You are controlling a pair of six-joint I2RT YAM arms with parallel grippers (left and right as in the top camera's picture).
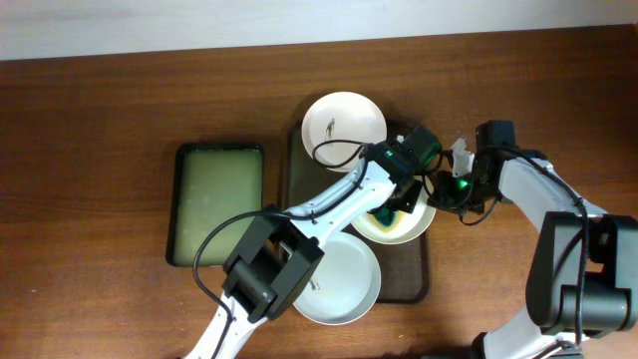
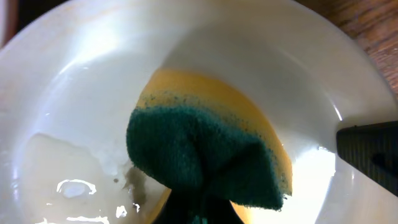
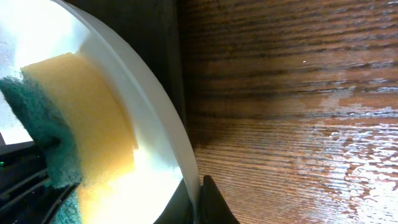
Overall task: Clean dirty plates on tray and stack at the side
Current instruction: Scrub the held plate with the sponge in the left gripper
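My left gripper is to release the green and yellow sponge, setting it free in the middle of the smaller dark-rimmed tray (image 1: 221, 207).
The dark brown tray (image 1: 411, 274) holds three white plates. The far plate (image 1: 344, 122) has a small dark smudge. The near plate (image 1: 339, 279) lies at the tray's front. The middle plate (image 1: 401, 232) is tilted and wet. My left gripper (image 1: 391, 211) is shut on a green and yellow sponge (image 2: 205, 149) and presses it into this plate (image 2: 74, 93). My right gripper (image 1: 436, 187) is shut on the plate's right rim (image 3: 155, 106), with its fingers (image 3: 202, 200) pinching the edge. The sponge also shows in the right wrist view (image 3: 81, 130). A brownish smear (image 2: 134, 180) lies beside the sponge.
A smaller dark-rimmed tray with a pale green-yellow inside (image 1: 219, 204) lies left of the brown tray. Bare wooden table (image 3: 292, 112) lies to the right of the held plate and around both trays.
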